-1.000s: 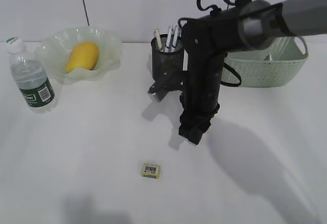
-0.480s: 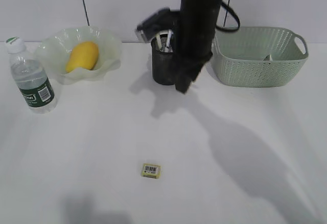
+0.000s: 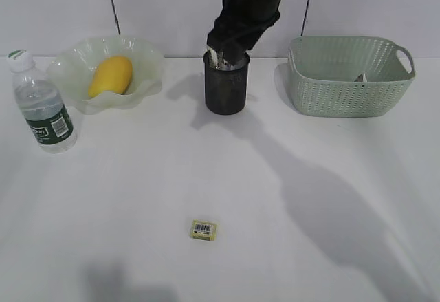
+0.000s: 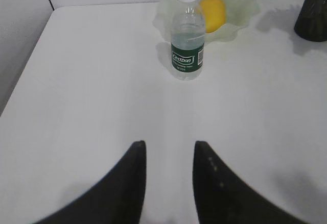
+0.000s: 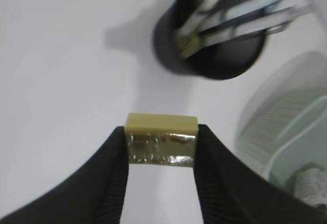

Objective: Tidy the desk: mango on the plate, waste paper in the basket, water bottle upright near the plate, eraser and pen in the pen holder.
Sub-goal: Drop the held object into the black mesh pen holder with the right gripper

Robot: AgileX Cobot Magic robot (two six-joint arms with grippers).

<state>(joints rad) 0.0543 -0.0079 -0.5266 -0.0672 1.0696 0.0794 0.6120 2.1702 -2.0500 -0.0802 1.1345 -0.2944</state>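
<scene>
The robot's right gripper will release the eraser inside the black mesh pen holder (image 3: 224, 66) (image 5: 201, 53), between the pens and the holder's near rim. The eraser is now still short of that holder, so it's too early to let go.
My right gripper (image 5: 161, 138) is shut on a small yellowish eraser (image 5: 161, 132) with a shiny wrapper. The right gripper (image 3: 223, 51) hangs just short of the black mesh pen holder (image 3: 225, 90), which holds several pens (image 5: 240, 17). A second eraser (image 3: 204, 230) lies on the white desk (image 3: 137, 192) near the front. The mango (image 3: 110, 75) lies in the ruffled green plate (image 3: 148, 53). The water bottle (image 3: 42, 106) stands upright left of the plate. The waste paper (image 3: 359, 77) lies in the green basket (image 3: 350, 95). My left gripper (image 4: 168, 147) is open and empty above the desk.
The left wrist view shows the bottle (image 4: 187, 35), the mango (image 4: 212, 12), the plate (image 4: 245, 4) and the pen holder (image 4: 311, 17) far ahead. A wall runs along the desk's back edge. The basket (image 5: 286, 127) stands right of the pen holder (image 5: 214, 60).
My right arm has risen from low over the desk's middle and moved outward, up toward the pen holder. The other things have not moved.
</scene>
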